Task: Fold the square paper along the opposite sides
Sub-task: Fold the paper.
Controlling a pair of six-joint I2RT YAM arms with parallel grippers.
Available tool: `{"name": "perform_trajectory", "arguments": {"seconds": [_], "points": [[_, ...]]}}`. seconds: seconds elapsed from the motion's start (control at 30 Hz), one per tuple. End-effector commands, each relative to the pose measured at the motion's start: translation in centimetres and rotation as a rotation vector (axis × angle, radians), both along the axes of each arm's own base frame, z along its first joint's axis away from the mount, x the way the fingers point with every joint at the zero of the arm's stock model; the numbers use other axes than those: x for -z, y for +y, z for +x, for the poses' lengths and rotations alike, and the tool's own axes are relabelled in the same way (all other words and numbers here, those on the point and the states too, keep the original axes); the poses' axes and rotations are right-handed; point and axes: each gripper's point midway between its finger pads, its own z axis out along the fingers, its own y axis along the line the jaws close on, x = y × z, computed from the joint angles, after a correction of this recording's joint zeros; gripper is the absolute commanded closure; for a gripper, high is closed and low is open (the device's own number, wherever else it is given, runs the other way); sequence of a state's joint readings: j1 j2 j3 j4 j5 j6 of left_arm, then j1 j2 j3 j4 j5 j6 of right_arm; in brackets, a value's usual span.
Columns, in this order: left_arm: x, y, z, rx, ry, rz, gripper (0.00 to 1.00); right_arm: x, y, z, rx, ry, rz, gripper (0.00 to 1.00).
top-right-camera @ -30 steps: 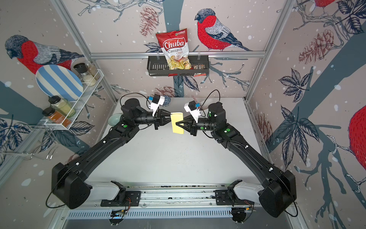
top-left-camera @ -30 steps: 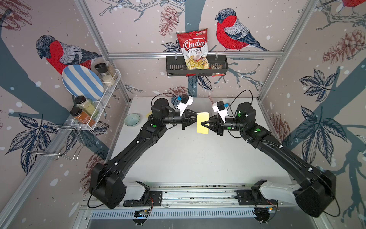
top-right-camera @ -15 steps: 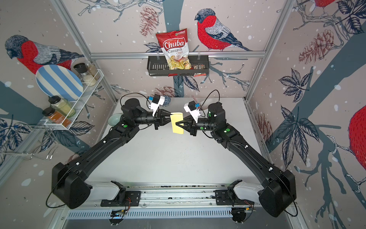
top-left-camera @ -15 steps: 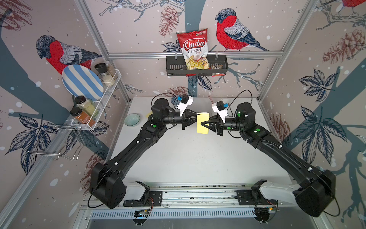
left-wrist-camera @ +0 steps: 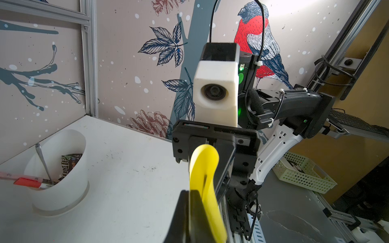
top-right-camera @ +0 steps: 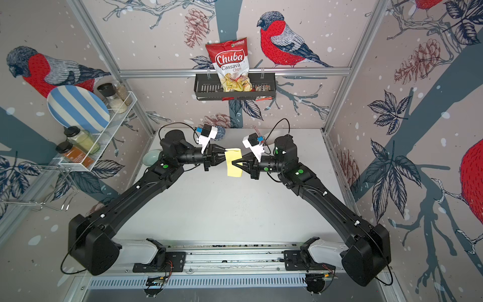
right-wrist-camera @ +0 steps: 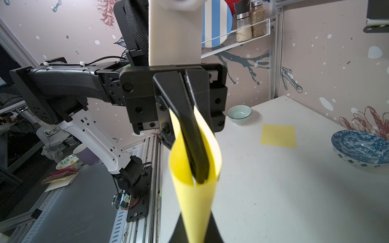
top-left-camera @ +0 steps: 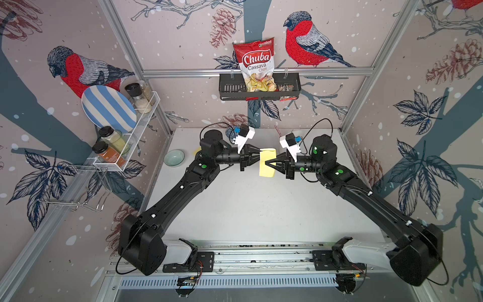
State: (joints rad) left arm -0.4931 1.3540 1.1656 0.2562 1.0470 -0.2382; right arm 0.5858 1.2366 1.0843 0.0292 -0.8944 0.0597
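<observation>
I will back my left gripper's shut fingers out from inside the square paper's flaps, then open them wide and pinch both flaps together (top-left-camera: 262, 170) from outside.
The square paper (top-left-camera: 267, 167) is yellow and hangs in the air above the back of the table, bent into a narrow U. My left gripper (top-left-camera: 259, 159) is shut on its left side. In the right wrist view one of its black fingers (right-wrist-camera: 192, 145) reaches in between the two flaps of the paper (right-wrist-camera: 195, 202), and the other is outside, with one flap pinched between them. My right gripper (top-left-camera: 266, 163) is shut on the opposite, bent side, and its fingertips (right-wrist-camera: 214, 229) pinch the paper from both sides. The left wrist view shows the paper (left-wrist-camera: 207, 174) curling away from my left gripper (left-wrist-camera: 190, 212). Both top views show the paper (top-right-camera: 233, 167) pinched between the two grippers.
A second yellow sheet (right-wrist-camera: 277, 135) lies flat on the table beside a blue patterned bowl (right-wrist-camera: 362, 147) and a small pale bowl (right-wrist-camera: 240, 114). A white cup (left-wrist-camera: 61, 168) with a pen stands near the back right corner. A chips bag (top-left-camera: 257, 65) sits in the wall basket.
My right gripper's jaws have closed the last bit onto the paper. Both arms and the paper have stayed in place.
</observation>
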Motion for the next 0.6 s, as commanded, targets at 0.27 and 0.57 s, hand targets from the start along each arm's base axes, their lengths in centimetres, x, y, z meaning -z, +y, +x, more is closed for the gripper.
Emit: {"name": "perform_trajectory", "arguments": {"seconds": [0.27, 0.57], "points": [[-0.4, 0.1, -0.1, 0.001, -0.024, -0.008, 1.0, -0.5, 0.2, -0.2, -0.008, -0.016, 0.017, 1.0], [-2.6, 0.3, 0.3, -0.037, -0.098, -0.043, 0.83, 0.2, 0.3, -0.3, -0.013, -0.01, 0.011, 1.0]]}}
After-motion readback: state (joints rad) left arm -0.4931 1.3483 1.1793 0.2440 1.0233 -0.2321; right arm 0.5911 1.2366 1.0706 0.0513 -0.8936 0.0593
